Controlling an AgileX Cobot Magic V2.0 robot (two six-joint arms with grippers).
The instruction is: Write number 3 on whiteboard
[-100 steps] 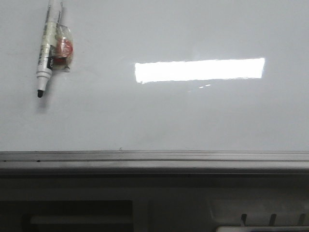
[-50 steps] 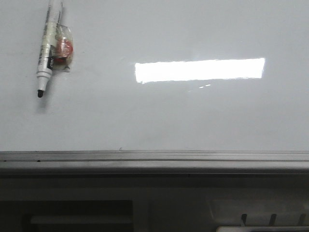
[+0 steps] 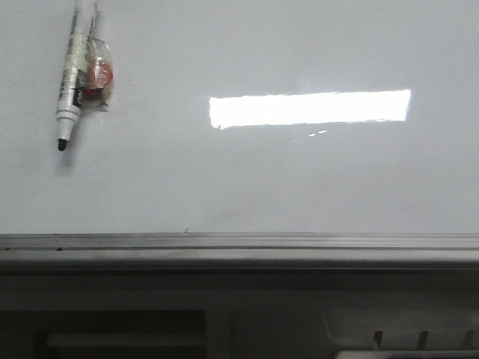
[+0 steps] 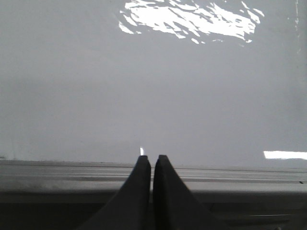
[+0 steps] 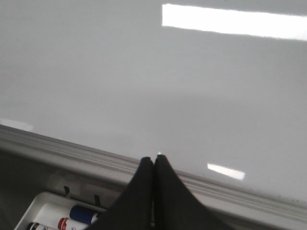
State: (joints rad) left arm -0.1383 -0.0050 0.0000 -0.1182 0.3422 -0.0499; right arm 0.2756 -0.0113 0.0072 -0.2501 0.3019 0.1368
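Observation:
I need to move my left gripper to the white marker pen next and close it on the marker pen's black band (image 3: 72,97), near its black tip.
The whiteboard (image 3: 247,179) fills the front view, glossy white-grey, with a grey metal edge strip along its near side. A white marker pen with a black tip (image 3: 68,97) lies on it at the far left, uncapped, beside a small clear wrapper with red inside (image 3: 99,76). No number 3 shows on the board. My left gripper (image 4: 152,159) is shut and empty, its tips over the whiteboard (image 4: 153,96) edge strip. My right gripper (image 5: 154,158) is shut and empty too, over the near edge of the whiteboard (image 5: 158,86). Neither gripper appears in the front view.
A bright rectangular light reflection (image 3: 309,108) sits on the board right of centre. Below the board's edge, a white tray (image 5: 53,215) holds markers with blue and red caps. A dark gap and shelf run under the edge strip (image 3: 239,241).

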